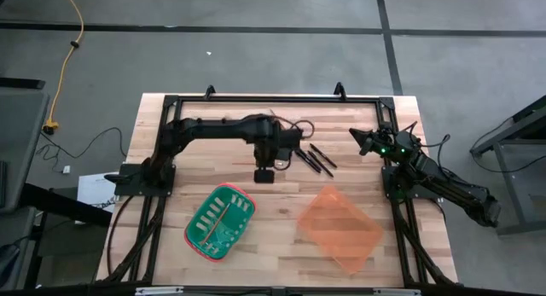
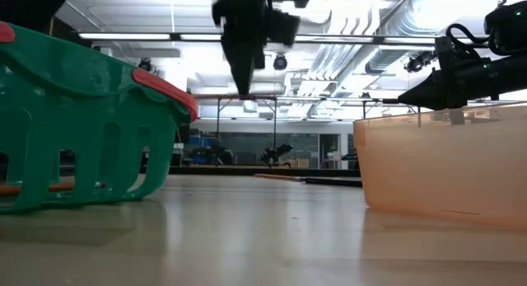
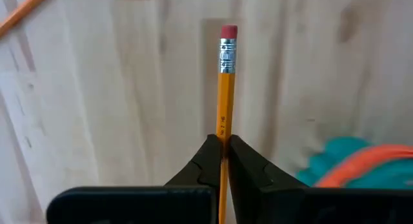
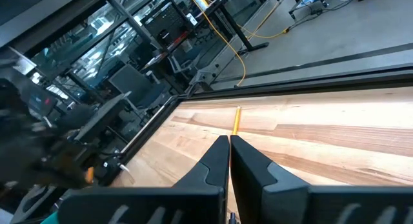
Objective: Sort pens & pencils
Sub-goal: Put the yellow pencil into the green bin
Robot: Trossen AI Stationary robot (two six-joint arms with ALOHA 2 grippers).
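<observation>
Next, I let go of the orange pencil with my left gripper on the bottom of the green basket, along the pencil (image 1: 213, 227) lying there.
My left gripper (image 3: 224, 146) is shut on an orange pencil (image 3: 224, 88) with a pink eraser, above the middle of the table (image 1: 264, 172) and well clear of it in the low view (image 2: 245, 72). Another pencil (image 3: 22, 11) lies on the wood near it. The black pens (image 1: 317, 159) lie on the table to the right of that gripper. The green basket (image 1: 220, 222) holds one pencil lying on its floor. My right gripper (image 4: 229, 146) is shut and empty, at the table's far right (image 1: 363, 140). My left gripper pinches the pencil's shaft (image 3: 223, 135) between its two fingertips. The fingers point down from above. The eraser end (image 3: 228, 33) sticks out beyond the fingers, and the pencil is lifted clear of the table. The pointed end is hidden behind the gripper.
An orange see-through container (image 1: 339, 228) stands at the near right, the green basket to its left. A black frame (image 1: 273, 100) runs along the table's far edge and sides. Bare wood lies between the containers and the pens.
</observation>
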